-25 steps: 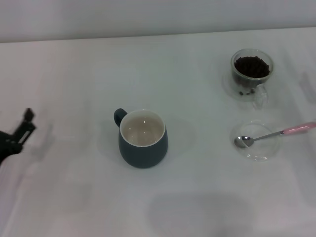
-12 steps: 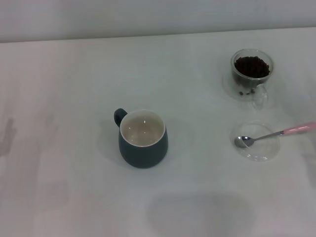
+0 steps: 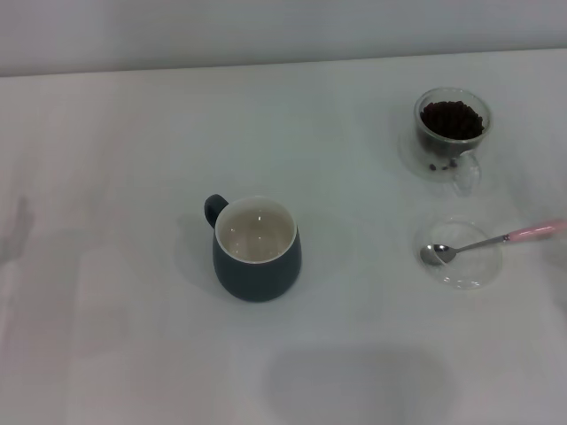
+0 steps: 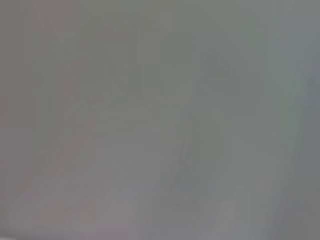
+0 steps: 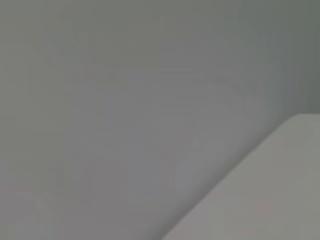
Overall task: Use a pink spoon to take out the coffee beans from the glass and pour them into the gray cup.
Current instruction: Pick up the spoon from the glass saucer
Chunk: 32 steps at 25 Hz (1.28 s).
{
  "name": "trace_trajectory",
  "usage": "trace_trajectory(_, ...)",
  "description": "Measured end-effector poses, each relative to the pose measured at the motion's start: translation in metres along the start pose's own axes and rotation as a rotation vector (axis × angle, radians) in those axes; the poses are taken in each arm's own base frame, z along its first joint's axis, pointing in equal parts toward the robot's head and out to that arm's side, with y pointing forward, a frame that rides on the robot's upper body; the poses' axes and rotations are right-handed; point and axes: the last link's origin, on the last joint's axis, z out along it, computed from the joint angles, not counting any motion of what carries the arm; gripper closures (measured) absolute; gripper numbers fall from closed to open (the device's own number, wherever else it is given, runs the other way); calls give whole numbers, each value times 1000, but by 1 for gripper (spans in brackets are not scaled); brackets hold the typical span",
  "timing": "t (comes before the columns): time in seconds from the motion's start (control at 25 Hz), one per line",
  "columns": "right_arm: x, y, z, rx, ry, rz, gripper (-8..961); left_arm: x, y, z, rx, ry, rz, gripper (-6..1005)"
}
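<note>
Next, my right gripper goes to the middle of the pink spoon's handle (image 3: pixel 539 231), beyond the clear dish's edge, and closes there.
In the head view the gray cup (image 3: pixel 256 249), dark blue-gray with a white empty inside, stands near the middle of the white table, handle to the back left. The glass (image 3: pixel 452 133) stands at the back right with the coffee beans (image 3: pixel 452 119) heaped inside. The pink spoon (image 3: pixel 493 241) lies across a shallow clear dish (image 3: pixel 461 254) in front of the glass, silver bowl inside the dish, pink handle pointing right. Neither gripper shows in any view. The left wrist view shows only blank grey surface; the right wrist view also shows the white table's edge.
The white table (image 3: pixel 133 336) ends at a back edge along the top of the head view, against a pale wall.
The left gripper, seen at the head view's left edge one second ago, has moved out of view. The cup, glass, dish and spoon have not moved.
</note>
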Motion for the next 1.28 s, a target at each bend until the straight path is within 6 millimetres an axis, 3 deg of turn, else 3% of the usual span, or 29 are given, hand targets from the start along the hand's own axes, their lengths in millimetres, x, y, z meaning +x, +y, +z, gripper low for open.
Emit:
trace_trajectory(0.6, 16, -4, -5, 30, 100, 41, 96, 1, -4, 1, 34, 9, -17, 106)
trace_trajectory(1.28, 33, 14, -1, -75, 222, 67, 109, 5, -4, 4, 29, 23, -15, 106)
